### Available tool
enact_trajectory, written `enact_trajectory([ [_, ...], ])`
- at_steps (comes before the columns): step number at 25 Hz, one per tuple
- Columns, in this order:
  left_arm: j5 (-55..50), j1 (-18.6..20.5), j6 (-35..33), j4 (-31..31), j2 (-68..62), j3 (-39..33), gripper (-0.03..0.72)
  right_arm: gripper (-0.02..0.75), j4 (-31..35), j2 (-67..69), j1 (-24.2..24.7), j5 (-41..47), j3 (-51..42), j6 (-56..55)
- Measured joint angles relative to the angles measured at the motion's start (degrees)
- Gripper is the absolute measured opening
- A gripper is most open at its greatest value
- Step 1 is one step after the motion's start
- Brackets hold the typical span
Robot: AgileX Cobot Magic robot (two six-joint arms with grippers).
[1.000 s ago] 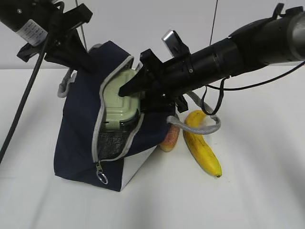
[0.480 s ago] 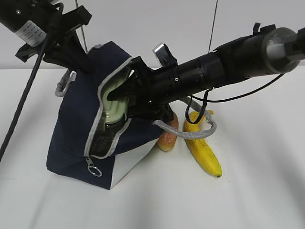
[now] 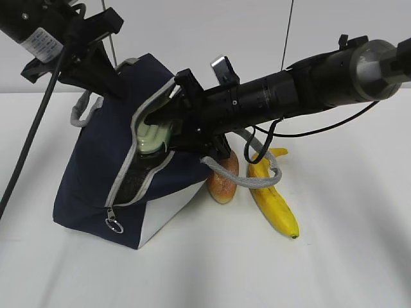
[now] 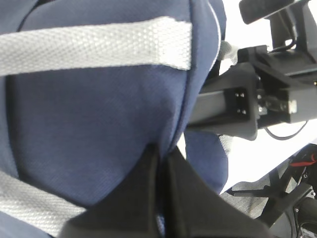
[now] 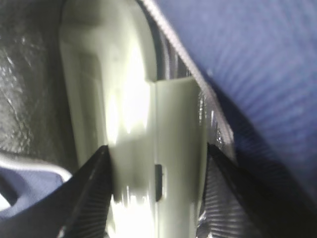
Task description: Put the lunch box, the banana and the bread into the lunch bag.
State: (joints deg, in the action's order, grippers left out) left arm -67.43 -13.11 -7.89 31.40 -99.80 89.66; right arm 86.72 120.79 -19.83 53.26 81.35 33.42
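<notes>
My right gripper should release the lunch box, now partly inside the bag's mouth, low inside the navy bag's opening (image 3: pixel 144 168), above the zip ring.
The navy lunch bag (image 3: pixel 90 173) leans to the left with its zipper open. My left gripper (image 3: pixel 115 90) is shut on the bag's top fabric, and the left wrist view shows its fingers (image 4: pixel 161 166) pinching the blue cloth (image 4: pixel 99 124). The green-lidded lunch box (image 3: pixel 149 138) is partly inside the bag's mouth, with my right gripper (image 3: pixel 157 128) shut on it. In the right wrist view its fingers (image 5: pixel 157 163) clasp both sides of the box (image 5: pixel 148 124). The bread (image 3: pixel 223 181) lies against the bag's right side. The banana (image 3: pixel 276 205) lies beside it on the table.
A grey webbing handle (image 3: pixel 247 176) loops from the bag over the bread and the banana's top end. Another handle (image 3: pixel 82 112) hangs at the bag's left. The zip ring (image 3: pixel 114 225) dangles at the front corner. A white wall stands behind the table.
My right gripper has pushed the lunch box leftward and deeper into the bag. The bag's base has slid left and more of the bread shows. The left gripper has kept its hold.
</notes>
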Motion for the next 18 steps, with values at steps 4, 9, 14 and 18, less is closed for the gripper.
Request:
enact_trajectory([
  [4, -0.18, 0.00, 0.00, 0.00, 0.00, 0.00, 0.001, 0.386, -2.48, 0.00, -0.01, -3.96, 0.00, 0.00],
  [9, -0.34, 0.00, 0.00, 0.14, 0.00, 0.00, 0.001, 0.386, -3.63, 1.41, -0.01, -6.39, 0.00, 0.00],
  [14, -0.48, 0.00, -0.05, 0.19, 0.00, 0.00, 0.001, 0.386, -3.63, 4.49, -0.01, -6.39, 0.23, 0.11],
  [18, -0.48, 0.00, -0.05, 0.19, 0.00, 0.00, 0.001, 0.386, -3.41, 5.30, -0.01, -6.08, 0.53, 0.19],
])
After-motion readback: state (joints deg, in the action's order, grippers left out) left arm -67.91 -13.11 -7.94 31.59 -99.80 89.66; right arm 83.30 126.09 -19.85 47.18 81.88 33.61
